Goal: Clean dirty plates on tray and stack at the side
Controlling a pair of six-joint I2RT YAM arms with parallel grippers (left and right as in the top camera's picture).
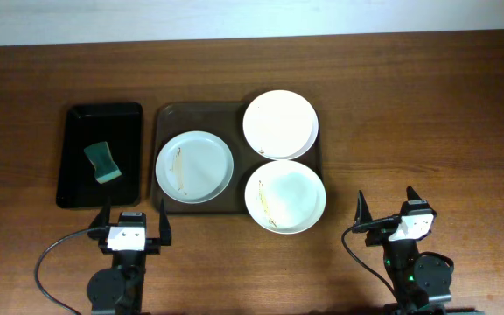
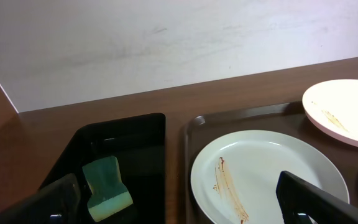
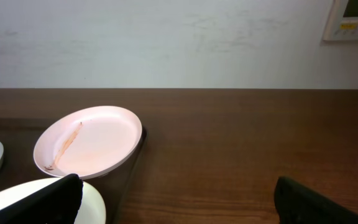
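Observation:
The plates are dirty, so the green sponge's narrow middle (image 1: 101, 161) (image 2: 106, 184) in the black tray is next for my left gripper to go to and close on.
Three white plates lie on the dark brown tray (image 1: 166, 115). The left plate (image 1: 194, 166) has a brown streak and also shows in the left wrist view (image 2: 272, 171). The back right plate (image 1: 279, 124) shows streaked in the right wrist view (image 3: 91, 148) and at the edge of the left wrist view (image 2: 347, 111). The front right plate (image 1: 284, 195) has a streak and overhangs the tray's front edge. My left gripper (image 1: 134, 219) is open and empty, in front of the tray. My right gripper (image 1: 386, 206) is open and empty, to the right of the tray.
A glossy black tray (image 1: 77, 188) stands left of the brown tray and holds a green sponge (image 1: 103, 163); both show in the left wrist view, the black tray (image 2: 148, 143) and the sponge (image 2: 106, 186). A white wall lies beyond the table's far edge.

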